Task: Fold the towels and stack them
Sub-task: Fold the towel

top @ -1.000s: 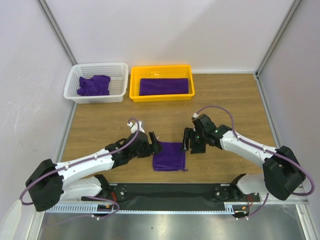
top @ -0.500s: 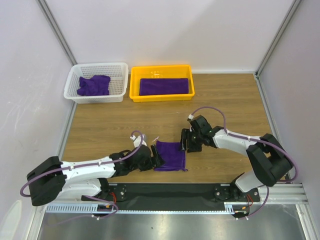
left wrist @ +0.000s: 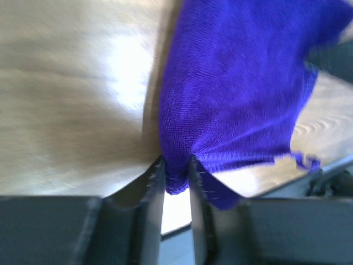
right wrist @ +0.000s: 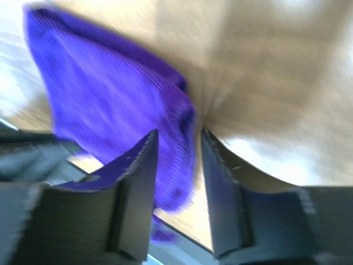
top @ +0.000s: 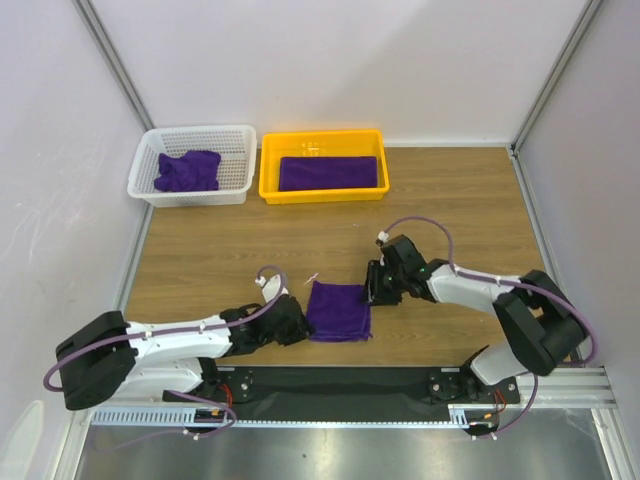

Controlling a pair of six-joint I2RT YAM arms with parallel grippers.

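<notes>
My left gripper pinches the towel's near corner while my right gripper is at the towel's far end, so next my left gripper takes the towel's edge [top: 314, 298] farther outward.
A folded purple towel [top: 338, 310] lies on the wooden table near the front, between both arms. My left gripper [top: 303, 322] is at its left edge, and in the left wrist view the gripper [left wrist: 176, 165] is shut on a pinched fold of the towel [left wrist: 237, 88]. My right gripper [top: 372, 290] is at the towel's right edge. In the right wrist view, blurred, that gripper [right wrist: 177, 138] straddles the towel [right wrist: 110, 94] edge, and a gap still shows beside the cloth. A second towel [top: 332, 173] lies folded in the yellow tray [top: 324, 192]. A third towel [top: 187, 170] sits crumpled in the white basket [top: 192, 196].
The tray and basket stand side by side at the back of the table. Grey walls with metal frame posts close in the left, right and back. A black rail [top: 330, 382] with the arm bases runs along the near edge.
Both grippers came in and down onto the towel's side edges. The left jaws closed on the left edge. The right jaws narrowed around the right edge.
</notes>
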